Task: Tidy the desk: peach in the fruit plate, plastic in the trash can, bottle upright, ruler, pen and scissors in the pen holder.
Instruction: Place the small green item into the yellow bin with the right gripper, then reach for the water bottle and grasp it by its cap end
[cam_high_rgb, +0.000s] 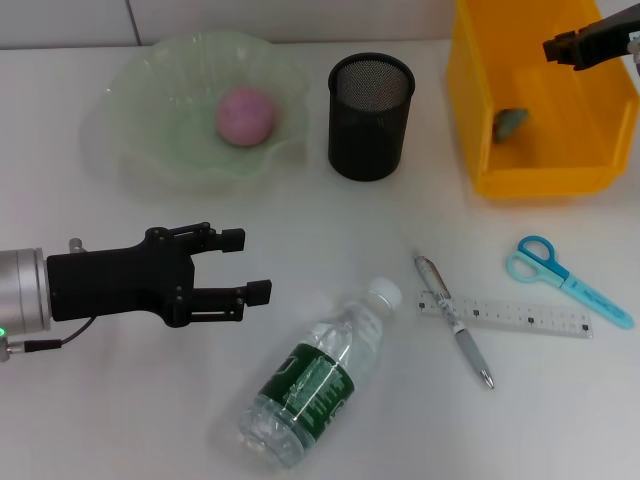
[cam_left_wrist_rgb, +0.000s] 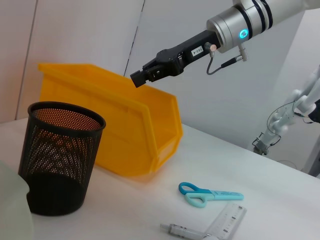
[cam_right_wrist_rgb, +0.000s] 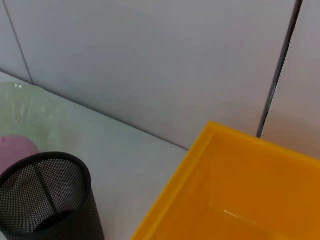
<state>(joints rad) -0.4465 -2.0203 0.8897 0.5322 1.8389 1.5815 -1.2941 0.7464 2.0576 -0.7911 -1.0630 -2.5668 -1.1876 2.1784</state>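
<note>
The clear bottle is next for my left gripper, which should go to it and close on the bottle's neck (cam_high_rgb: 375, 303), just below its cap, to lift it upright.
A pink peach (cam_high_rgb: 245, 115) lies in the green glass fruit plate (cam_high_rgb: 160, 110). Crumpled plastic (cam_high_rgb: 510, 123) sits inside the yellow trash can (cam_high_rgb: 590, 150), and my right gripper (cam_high_rgb: 555, 47) hovers above that bin's far right side. The clear bottle (cam_high_rgb: 320, 375) with a green label lies on its side near the front. To its right a pen (cam_high_rgb: 455, 320) rests across one end of the ruler (cam_high_rgb: 505, 315), with blue scissors (cam_high_rgb: 565, 270) just beyond. The black mesh pen holder (cam_high_rgb: 370, 115) stands between plate and bin. My left gripper (cam_high_rgb: 245, 265) is open and holds nothing, left of the bottle's cap.
A white wall runs close behind the desk. In the left wrist view the right gripper (cam_left_wrist_rgb: 140, 77) hangs over the yellow bin (cam_left_wrist_rgb: 125, 125), with the pen holder (cam_left_wrist_rgb: 60, 150) in front and the scissors (cam_left_wrist_rgb: 210, 194) farther along the white tabletop (cam_left_wrist_rgb: 280, 200).
</note>
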